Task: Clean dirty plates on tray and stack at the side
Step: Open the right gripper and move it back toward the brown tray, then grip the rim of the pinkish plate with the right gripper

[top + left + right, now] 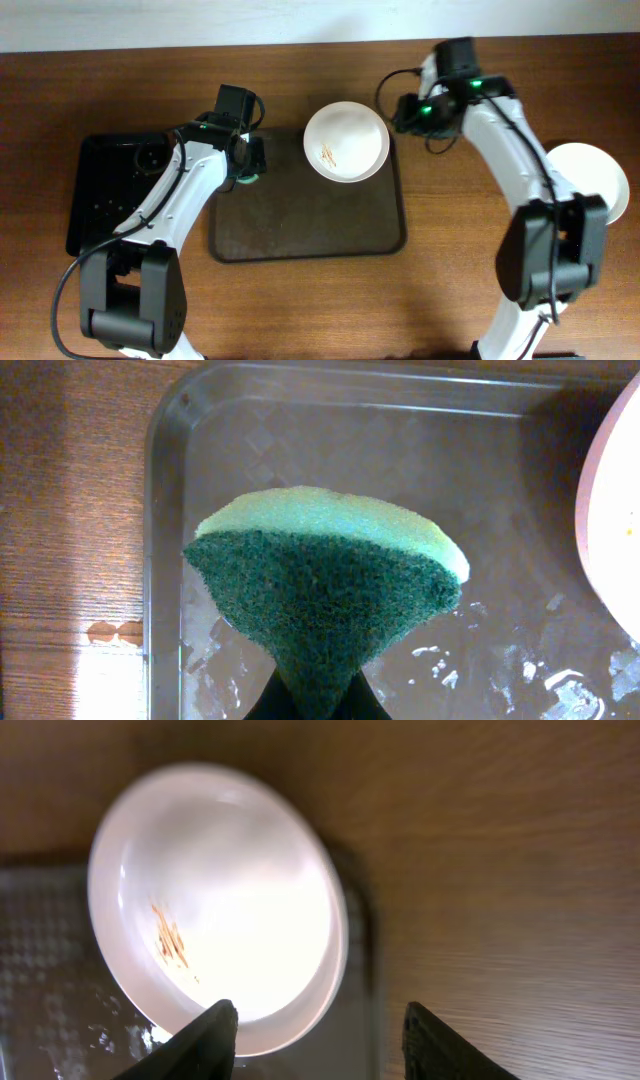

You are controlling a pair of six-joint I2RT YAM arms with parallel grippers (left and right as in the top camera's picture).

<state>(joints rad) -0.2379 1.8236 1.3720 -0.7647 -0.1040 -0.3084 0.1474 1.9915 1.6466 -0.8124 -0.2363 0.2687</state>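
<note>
My right gripper needs to grab its rim (386,146), as the smeared white plate sticks out over the brown tray's far edge, and pull the plate inward before the sponge wipes it.
One white plate (346,142) with small orange smears sits in the far right corner of the dark brown tray (300,225). It also shows in the right wrist view (220,910), and its edge shows in the left wrist view (612,510). My left gripper (249,165) is shut on a green sponge (330,580) and holds it above the tray's far left corner (300,420). My right gripper (398,112) is open and empty just right of the plate. Its fingers (318,1025) are in the air above the plate's rim and the tray rim (367,970). A white plate (592,178) lies on the table at the right; whether others are under it is hidden.
A smaller glossy black tray (110,190) lies left of the brown tray, partly under my left arm. My right arm runs over the table between the brown tray and the white plate at the right.
</note>
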